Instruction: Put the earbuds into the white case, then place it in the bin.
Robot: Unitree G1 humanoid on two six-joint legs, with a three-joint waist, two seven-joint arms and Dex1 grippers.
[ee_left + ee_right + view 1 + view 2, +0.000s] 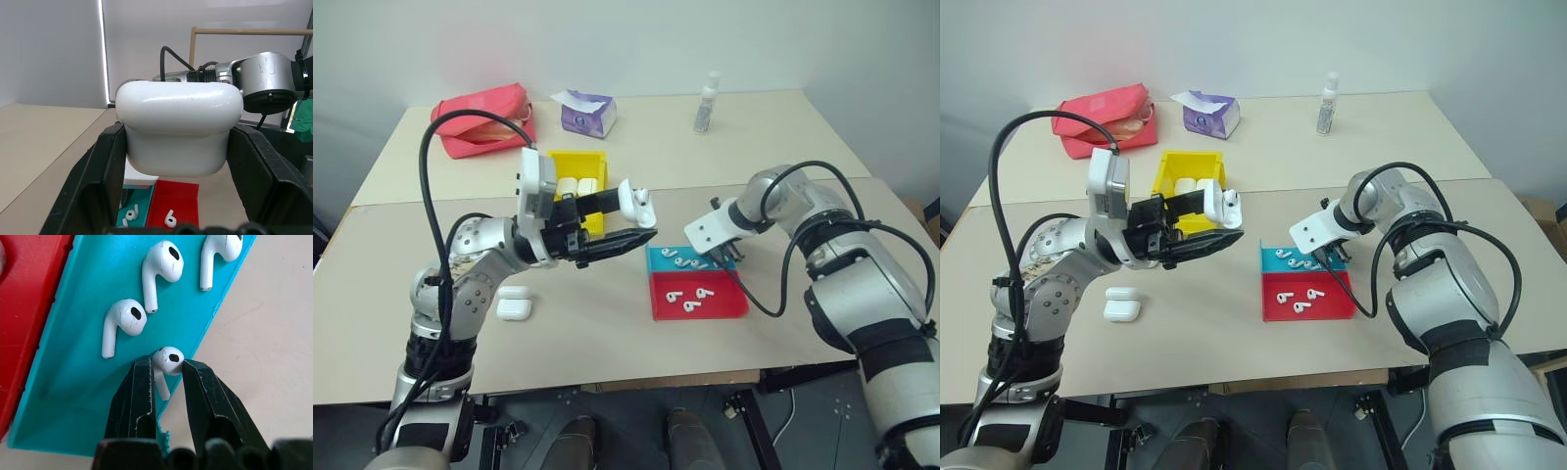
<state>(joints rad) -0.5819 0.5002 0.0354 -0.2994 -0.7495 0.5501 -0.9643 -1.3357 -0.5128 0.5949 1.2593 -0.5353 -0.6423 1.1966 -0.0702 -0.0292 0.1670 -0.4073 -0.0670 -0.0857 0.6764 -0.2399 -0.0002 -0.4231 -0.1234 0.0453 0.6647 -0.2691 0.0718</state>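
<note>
Next, I let go of the earbud, now at the blue tray's far edge, with my right gripper inside the white case (pixel 644 207) between the black fingers of my left gripper.
My left gripper (pixel 628 221) is raised above the table, pointing right, and is shut on a white case (pixel 178 129), which sits squeezed between its two black fingers (pixel 98 181). My right gripper (pixel 168 377) points down at the far edge of the blue tray (pixel 73 382). It is shut on one earbud (pixel 167 361), with a fingertip pressing on each side of the earbud. Three more earbuds (pixel 124 318) lie in the blue tray. The yellow bin (pixel 579 161) stands behind the left gripper with white cases (pixel 578 186) inside.
A red tray (pixel 729 307) holding three earbuds (pixel 692 306) adjoins the blue tray on the near side. One white case lies on the table at the left. A red pouch (pixel 480 117), a purple tissue pack (pixel 587 113) and a small bottle (pixel 707 103) stand at the back.
</note>
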